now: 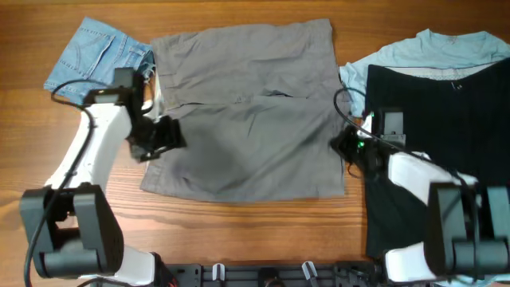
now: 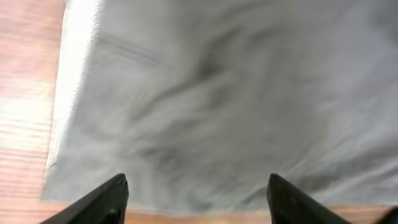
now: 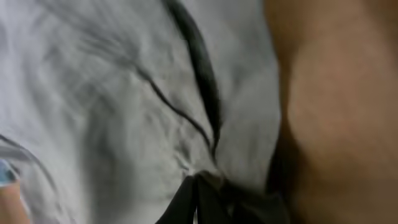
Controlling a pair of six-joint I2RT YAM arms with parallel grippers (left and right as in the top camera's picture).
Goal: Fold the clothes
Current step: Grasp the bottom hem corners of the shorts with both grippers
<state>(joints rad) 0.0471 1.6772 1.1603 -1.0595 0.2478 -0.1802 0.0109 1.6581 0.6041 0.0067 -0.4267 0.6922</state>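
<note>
The large grey shorts have their near corner (image 1: 147, 186) (image 2: 50, 193) where the pale piece of lining ends. I need to grab them there next with my left gripper.
The large grey shorts (image 1: 247, 112) lie spread flat in the middle of the table. My left gripper (image 1: 163, 137) is at their left edge. In the left wrist view its fingers (image 2: 198, 193) are wide open and empty over the grey cloth (image 2: 217, 99). My right gripper (image 1: 344, 146) is at the shorts' right edge. In the right wrist view its fingers (image 3: 205, 190) are shut, pinching a puckered bit of the grey cloth (image 3: 124, 93). The small blue denim shorts (image 1: 96, 52) lie at the back left. The black garment (image 1: 446, 119) lies on the light-blue T-shirt (image 1: 430, 49) at the right.
Bare wooden table (image 1: 239, 231) runs along the front, below the shorts' near edge. A pale lining strip (image 2: 74, 62) runs along the shorts' left side. The right arm's base rests over the black garment. The arms' mounts stand at the front edge.
</note>
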